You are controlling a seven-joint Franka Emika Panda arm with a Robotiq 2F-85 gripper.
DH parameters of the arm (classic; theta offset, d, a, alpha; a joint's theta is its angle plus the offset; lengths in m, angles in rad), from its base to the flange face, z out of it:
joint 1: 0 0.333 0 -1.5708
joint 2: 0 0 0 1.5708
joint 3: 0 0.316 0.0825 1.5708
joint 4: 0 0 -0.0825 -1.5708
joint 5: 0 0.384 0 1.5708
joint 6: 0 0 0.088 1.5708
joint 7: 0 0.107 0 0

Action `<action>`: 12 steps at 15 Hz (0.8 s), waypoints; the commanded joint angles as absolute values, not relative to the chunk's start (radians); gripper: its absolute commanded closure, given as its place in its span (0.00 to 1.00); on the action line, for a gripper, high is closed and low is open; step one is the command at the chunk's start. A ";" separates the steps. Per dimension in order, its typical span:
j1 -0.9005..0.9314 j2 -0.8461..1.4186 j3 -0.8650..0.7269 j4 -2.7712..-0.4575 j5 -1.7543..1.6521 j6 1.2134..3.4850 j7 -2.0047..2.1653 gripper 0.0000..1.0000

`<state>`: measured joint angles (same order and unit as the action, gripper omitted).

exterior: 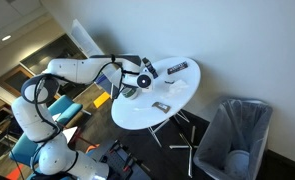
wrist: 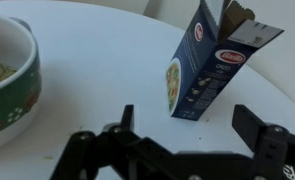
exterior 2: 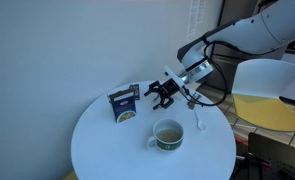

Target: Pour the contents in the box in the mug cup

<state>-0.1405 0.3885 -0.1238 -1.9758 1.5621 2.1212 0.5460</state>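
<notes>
My gripper will next move to the dark blue box's lower half (exterior: pixel 151 74) (wrist: pixel 195 98), well below its open top flaps, and close there.
The box (wrist: pixel 207 65) is dark blue with a pale patch and stands upright on the white round table (exterior 2: pixel 107 150), its top flaps open. It also shows in an exterior view (exterior 2: pixel 123 105). The mug cup (exterior 2: pixel 168 134) is olive-green with a light rim and stands in front of the box; pale contents lie inside it. In the wrist view it is at the left edge (wrist: pixel 7 75). My gripper (wrist: pixel 192 130) is open and empty, its fingers low over the table just short of the box and not touching it. It shows in both exterior views (exterior 2: pixel 159 93) (exterior: pixel 137 84).
A flat dark oblong with white marks (exterior: pixel 177 67) lies at the table's far side, and a small grey piece (exterior: pixel 159 106) near its edge. A grey bin (exterior: pixel 232 135) stands beside the table. A white thing (exterior 2: pixel 201 121) lies right of the mug.
</notes>
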 commanded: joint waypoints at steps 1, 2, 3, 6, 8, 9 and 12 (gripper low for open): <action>-0.169 0.426 -0.126 -1.909 1.606 2.071 0.721 0.00; -0.177 0.435 -0.124 -1.894 1.617 2.056 0.765 0.00; -0.181 0.453 -0.124 -1.872 1.621 2.046 0.809 0.00; -0.192 0.501 -0.118 -1.818 1.647 2.025 0.887 0.00; -0.196 0.532 -0.111 -1.792 1.679 2.014 0.897 0.00; -0.197 0.549 -0.107 -1.781 1.692 2.010 0.892 0.00; -0.199 0.591 -0.099 -1.757 1.717 1.986 0.891 0.00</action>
